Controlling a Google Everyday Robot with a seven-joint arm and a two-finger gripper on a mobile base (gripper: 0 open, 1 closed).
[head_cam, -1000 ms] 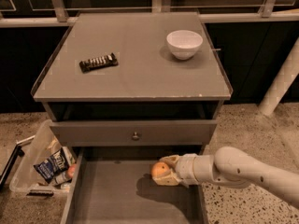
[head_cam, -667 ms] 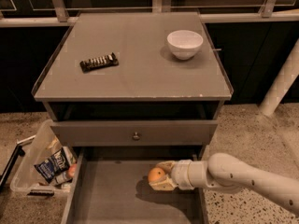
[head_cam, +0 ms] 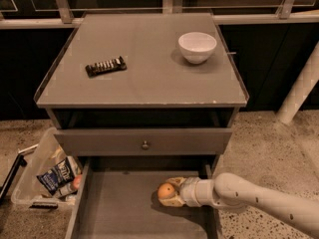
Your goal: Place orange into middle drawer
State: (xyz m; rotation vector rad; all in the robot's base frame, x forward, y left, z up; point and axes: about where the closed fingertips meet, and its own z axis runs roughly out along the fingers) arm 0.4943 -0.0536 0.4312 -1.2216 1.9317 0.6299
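Next, my gripper lets go of the orange on the middle drawer's grey bottom (head_cam: 169, 194), toward the drawer's side under my white arm.
The orange (head_cam: 165, 191) is small and round and sits between the fingers of my gripper (head_cam: 170, 192). The gripper is shut on it, low over the right half of the middle drawer (head_cam: 119, 208). This drawer is pulled out, with a flat grey floor and thin side walls. My white arm (head_cam: 249, 195) reaches in from the right, over the drawer's right wall. I cannot tell whether the orange touches the floor.
Above is a grey drawer with a round knob (head_cam: 144, 145), shut. On the cabinet top (head_cam: 149, 83) stand a white bowl (head_cam: 197, 47) and a black snack bar (head_cam: 105, 66). A clear bin of packets (head_cam: 45, 176) sits on the floor at left; a white post (head_cam: 299, 91) stands at right.
My gripper has moved slightly left and lower inside the open drawer, with the orange still held. Nothing else has moved.
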